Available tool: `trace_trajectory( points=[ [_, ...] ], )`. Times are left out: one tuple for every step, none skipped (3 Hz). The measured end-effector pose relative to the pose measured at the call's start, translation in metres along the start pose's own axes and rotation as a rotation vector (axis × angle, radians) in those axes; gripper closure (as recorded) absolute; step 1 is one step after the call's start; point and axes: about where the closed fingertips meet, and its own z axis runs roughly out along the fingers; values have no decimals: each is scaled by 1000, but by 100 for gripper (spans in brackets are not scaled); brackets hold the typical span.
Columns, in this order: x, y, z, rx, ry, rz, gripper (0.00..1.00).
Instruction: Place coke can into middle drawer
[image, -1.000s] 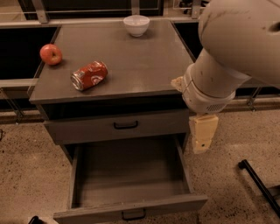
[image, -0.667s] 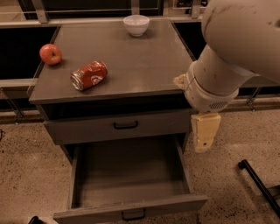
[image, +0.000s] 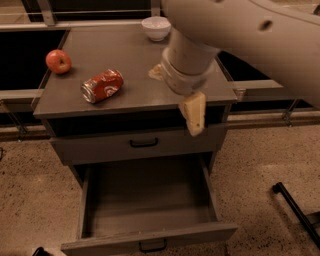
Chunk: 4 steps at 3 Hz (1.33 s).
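The robot's gripper needs to next move to the coke can lying near the red apple and close around the middle of its body (image: 103, 86).
The coke can (image: 102, 85), red and dented, lies on its side on the left part of the grey cabinet top (image: 135, 60). The middle drawer (image: 150, 200) is pulled open below, with nothing in it, and its black handle (image: 152, 245) is at the bottom edge. My gripper (image: 194, 116) hangs from the big cream arm over the right front edge of the cabinet top. It is to the right of the can and apart from it, above the open drawer's right side. It holds nothing that I can see.
A red apple (image: 58, 61) sits at the top's left edge. A white bowl (image: 156, 27) stands at the back, partly behind my arm. The upper drawer front (image: 144, 143) is closed. A black bar (image: 295, 207) lies on the speckled floor at right.
My arm and gripper have moved left, from beside the cabinet's right side to over the right part of its top. The can, the apple and the drawer have not moved.
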Motion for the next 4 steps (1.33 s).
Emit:
trace_trajectory(
  points=[
    [-35,-45,13,15,-57,-219,0],
    [-35,-45,13,15,-57,-219,0],
    [-47,-69,30,3,-63,-306,0],
    [-53,-72,32,6,-69,-320,0]
  ],
)
